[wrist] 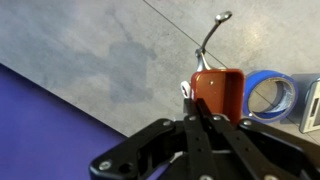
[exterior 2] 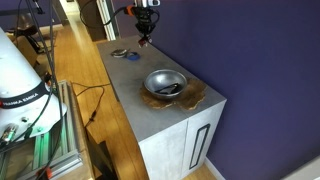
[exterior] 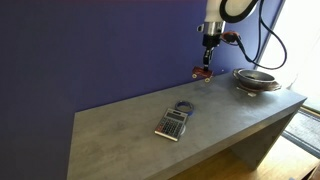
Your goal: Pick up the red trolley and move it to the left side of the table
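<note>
Next, my gripper releases the red trolley, now at the table's far edge, on the grey table (exterior: 168,99), between the blue tape roll and the purple wall.
The red trolley (wrist: 222,90) is a small red block with a thin metal handle. In the wrist view it sits right at my fingertips. My gripper (wrist: 199,108) has its fingers pressed together on the trolley's left edge. In an exterior view my gripper (exterior: 207,60) hangs over the far edge of the grey table (exterior: 120,140), with the trolley (exterior: 203,72) in the fingertips, well above the surface. In an exterior view the gripper (exterior 2: 146,36) and a trace of red (exterior 2: 146,43) show at the table's (exterior 2: 170,115) far end.
A grey calculator (exterior: 173,123) lies mid-table with a blue tape roll (exterior: 184,106) behind it; the roll (wrist: 268,95) also shows in the wrist view, beside the trolley. A metal bowl (exterior: 256,78) stands on a brown mat at one end of the table, also in an exterior view (exterior 2: 165,83).
</note>
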### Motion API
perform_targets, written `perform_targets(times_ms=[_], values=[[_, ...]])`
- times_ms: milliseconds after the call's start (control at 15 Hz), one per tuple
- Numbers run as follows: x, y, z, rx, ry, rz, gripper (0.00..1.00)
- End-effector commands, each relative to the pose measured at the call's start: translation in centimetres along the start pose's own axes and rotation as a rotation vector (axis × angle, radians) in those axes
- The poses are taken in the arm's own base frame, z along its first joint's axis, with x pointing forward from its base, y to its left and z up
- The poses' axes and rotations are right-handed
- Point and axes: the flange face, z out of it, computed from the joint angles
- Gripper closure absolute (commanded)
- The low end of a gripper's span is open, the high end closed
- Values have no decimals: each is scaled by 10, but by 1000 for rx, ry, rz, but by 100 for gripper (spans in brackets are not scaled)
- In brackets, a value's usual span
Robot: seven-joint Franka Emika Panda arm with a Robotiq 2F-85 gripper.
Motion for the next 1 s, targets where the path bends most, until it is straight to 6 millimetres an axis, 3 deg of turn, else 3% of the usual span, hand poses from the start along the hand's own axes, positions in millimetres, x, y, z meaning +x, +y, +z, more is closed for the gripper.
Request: perform_targets(times_ms=[0,400,933], values=[[49,-23,-13,-54,-37,-183,99],[96,-77,-29,-113,4,-497,99],[98,-122,-36,-190,124,-884,99]])
